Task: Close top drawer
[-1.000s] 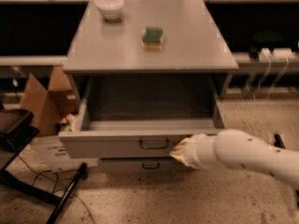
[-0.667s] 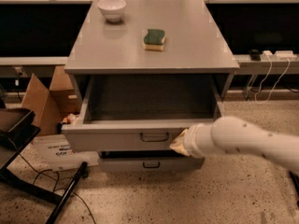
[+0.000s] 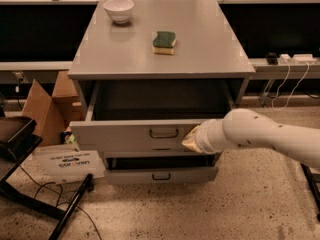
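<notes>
The top drawer, now pulled out of the cabinet, will rest shut just beneath the cabinet top's front edge [image 3: 153, 112] once released.
The top drawer [image 3: 125, 134] of the grey cabinet is pulled out, showing its plain grey inside and a dark loop handle [image 3: 164, 133] at the centre of its front panel. My gripper [image 3: 191, 139] at the end of the white arm [image 3: 265, 136] is pressed against the right part of the drawer front, just right of the handle. A second drawer [image 3: 160, 175] below is closed.
On the cabinet top [image 3: 200, 54] sit a white bowl [image 3: 118, 9] and a green and yellow sponge [image 3: 164, 42]. A cardboard box [image 3: 45, 106] and a white sign [image 3: 67, 164] are at the left, with a black stand [image 3: 20, 144] and cables on the floor.
The drawer front has moved back toward the cabinet, and my arm has followed it while staying against its right part. The camera view has not shifted.
</notes>
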